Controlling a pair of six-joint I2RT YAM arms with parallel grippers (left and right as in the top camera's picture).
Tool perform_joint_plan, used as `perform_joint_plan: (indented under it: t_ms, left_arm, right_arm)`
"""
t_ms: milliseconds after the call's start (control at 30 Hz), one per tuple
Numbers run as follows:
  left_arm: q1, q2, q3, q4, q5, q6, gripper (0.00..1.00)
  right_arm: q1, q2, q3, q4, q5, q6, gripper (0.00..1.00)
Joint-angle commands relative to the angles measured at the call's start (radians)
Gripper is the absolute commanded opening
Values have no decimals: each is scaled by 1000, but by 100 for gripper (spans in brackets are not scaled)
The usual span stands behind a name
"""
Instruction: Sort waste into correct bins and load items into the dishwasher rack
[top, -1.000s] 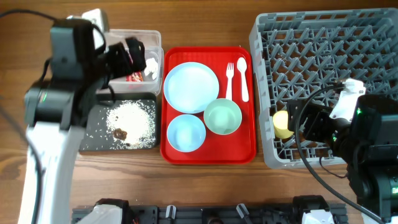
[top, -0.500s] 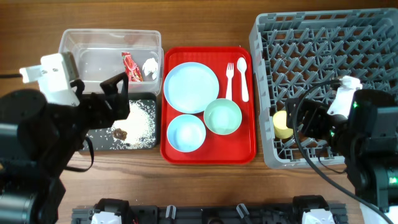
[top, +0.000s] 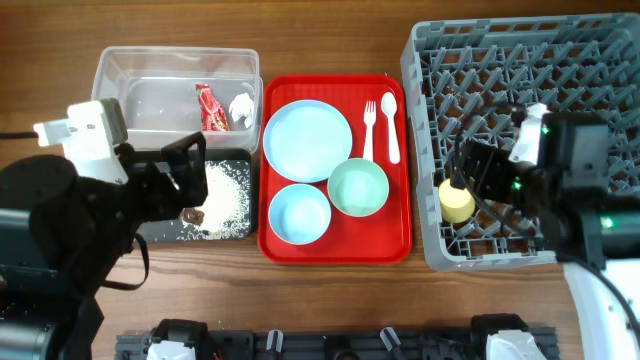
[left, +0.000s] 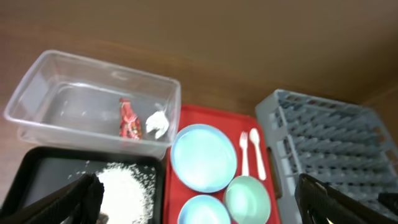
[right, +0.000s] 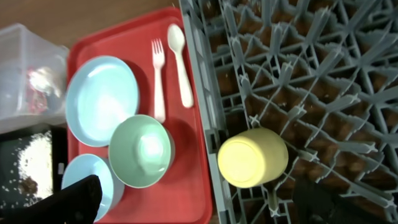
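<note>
My right gripper is to go next to the rim (top: 387, 190) (right: 173, 155) nearest the grey rack on the mint bowl and close there.
The clear tub (top: 150, 70) holds the red wrapper (top: 208, 107) and white tissue (top: 241, 106). The black tray (top: 160, 232) holds rice grains (top: 225, 190) and a brown scrap (top: 192, 214). The blue plate (top: 307, 141), blue bowl (top: 299, 213), mint bowl (top: 358, 187), fork (top: 368, 130) and spoon (top: 389, 125) lie on the red tray (top: 335, 250). The yellow cup (right: 252, 157) lies on its side in the grey rack (top: 500, 60). My left gripper (left: 199, 202) is open and empty above the black tray. My right gripper (right: 205, 199) is open and empty above the cup.
The red serving tray sits between the bins and the rack. The rack's near-left wall (right: 214, 180) borders the red tray. My left arm's body (top: 60, 230) covers the table's front left; my right arm (top: 590, 200) overhangs the rack's right side.
My left arm pulled back from over the clear tub toward the front left, uncovering wrapper and tissue in it. My right gripper came down and shifted slightly to the left.
</note>
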Motion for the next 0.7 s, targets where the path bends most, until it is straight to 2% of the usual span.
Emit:
perform_joint_plan:
  t_ms: [0,100,400,667]
  left_arm:
    - [15,-21,-45,30,-58,24,100]
    - [54,-87,-161,155,-53,6,100]
    - [118,-439,-695,615,-54,5,100]
    - [118,-711,-1056,850,-54,5,100]
  right_arm:
    - [-2,77,12,-1,-13,2,100]
    - [-2,142,12,0,-13,2,99]
    - [-2,332,12,68,-13,2,100]
    - [-2,475,12,236,-13,1,100]
